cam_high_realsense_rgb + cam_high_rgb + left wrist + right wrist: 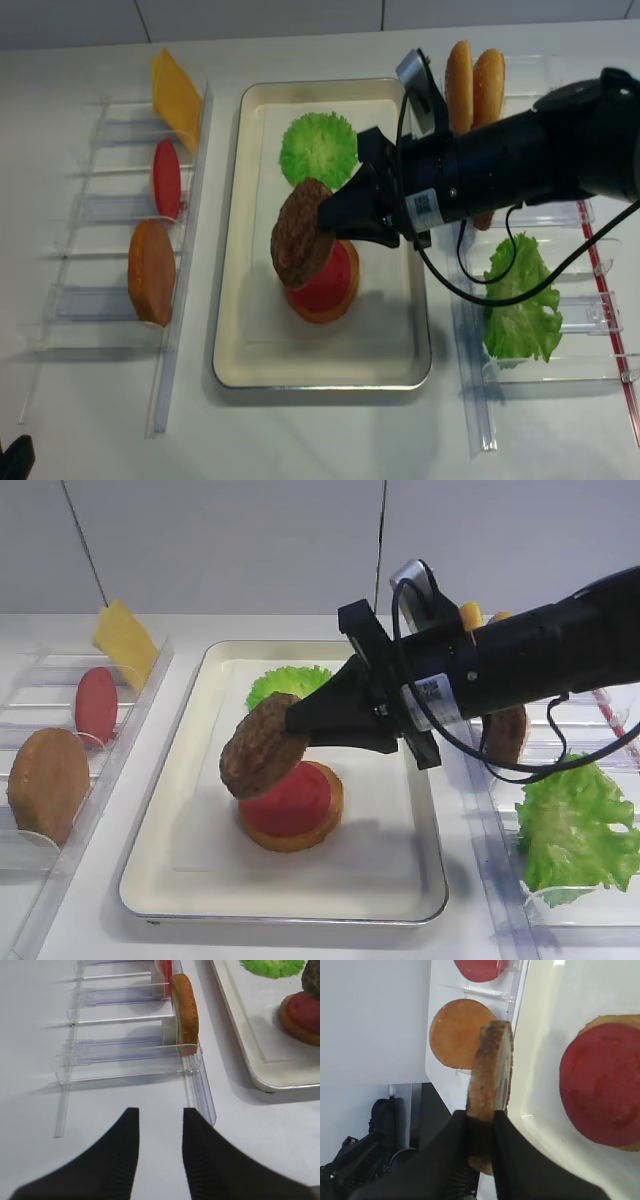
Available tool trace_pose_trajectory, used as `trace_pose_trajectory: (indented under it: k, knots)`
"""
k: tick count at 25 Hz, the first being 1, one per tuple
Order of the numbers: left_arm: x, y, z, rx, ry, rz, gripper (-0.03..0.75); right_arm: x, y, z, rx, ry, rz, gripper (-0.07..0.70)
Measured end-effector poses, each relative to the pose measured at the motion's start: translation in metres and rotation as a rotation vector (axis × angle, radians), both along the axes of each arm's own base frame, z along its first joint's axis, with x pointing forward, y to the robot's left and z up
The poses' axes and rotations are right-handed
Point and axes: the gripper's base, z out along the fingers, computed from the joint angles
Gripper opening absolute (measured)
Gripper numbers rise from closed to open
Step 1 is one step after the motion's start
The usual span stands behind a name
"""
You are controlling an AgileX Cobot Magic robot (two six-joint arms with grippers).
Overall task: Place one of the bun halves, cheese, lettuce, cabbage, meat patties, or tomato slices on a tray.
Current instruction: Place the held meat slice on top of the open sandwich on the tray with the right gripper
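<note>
My right gripper is holding the meat patty. I need to let it go on top of the tomato slice (319,270) (602,1082) that is lying on the bun half.
My right gripper (295,725) (325,215) (480,1117) is shut on a rough dark brown meat patty (265,745) (300,245) (490,1075), holding it tilted on edge. The patty hangs over the silver tray (380,850) (260,330) (545,1035), at the left edge of a tomato slice (290,800) (330,285) (602,1080). That slice lies on a bun half (300,835) (325,312). I cannot tell whether the patty touches the slice. A green leaf (285,685) (318,148) lies at the tray's far end. My left gripper (160,1115) is open over the bare table.
The clear rack on the left holds cheese (125,640) (175,95), a tomato slice (95,705) (165,178) and a bun half (48,780) (150,270) (185,1012). The rack on the right holds lettuce (570,825) (520,300) and two upright bun halves (475,85).
</note>
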Motion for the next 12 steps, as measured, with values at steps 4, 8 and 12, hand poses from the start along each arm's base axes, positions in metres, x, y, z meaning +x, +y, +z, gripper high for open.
trace_pose_trajectory:
  k: [4,8,12]
  knots:
    - [0.000,0.000,0.000,0.000,0.000,0.000,0.200,0.002,0.001,-0.008,-0.014,0.015,0.005,0.132]
    - [0.000,0.000,0.000,0.000,0.000,0.000,0.200,0.004,0.001,-0.018,-0.033,0.040,0.006,0.132]
    - [0.000,0.000,0.000,0.000,0.000,0.000,0.200,0.007,0.001,-0.027,-0.048,0.063,-0.002,0.132]
